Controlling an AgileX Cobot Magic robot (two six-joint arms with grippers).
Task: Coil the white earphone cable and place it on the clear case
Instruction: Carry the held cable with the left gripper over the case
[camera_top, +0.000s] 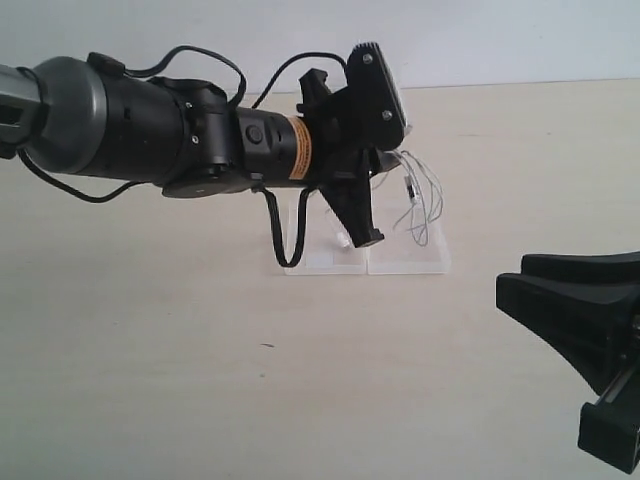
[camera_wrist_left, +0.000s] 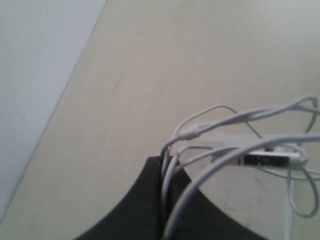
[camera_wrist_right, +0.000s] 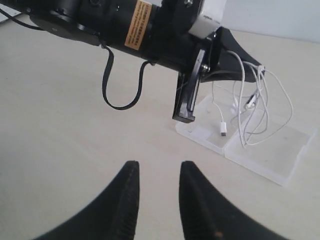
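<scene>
I should use my left gripper to let go of the white earphone cable on the half of the clear case nearer my right gripper (camera_top: 396, 231).
My left gripper (camera_top: 390, 160) hangs above the clear case (camera_top: 410, 262), shut on a bunch of strands of the white earphone cable (camera_top: 422, 200). The loops dangle from the fingers over the case's right half, and the lowest loop is close to it; whether it touches I cannot tell. In the left wrist view the strands run between the closed fingers (camera_wrist_left: 150, 200), with the inline piece (camera_wrist_left: 270, 159) beyond them. The right wrist view shows the cable (camera_wrist_right: 250, 107), its plug end (camera_wrist_right: 223, 131) hanging over the case (camera_wrist_right: 270, 155). My right gripper (camera_wrist_right: 159, 167) stands open and holds nothing, well short of the case.
The left arm's black cable (camera_top: 285, 235) loops down in front of the case's left half. In the exterior view my right gripper (camera_top: 520, 290) sits low at the right edge. A pale wall (camera_top: 500, 40) bounds the beige table (camera_top: 200, 380) at the back.
</scene>
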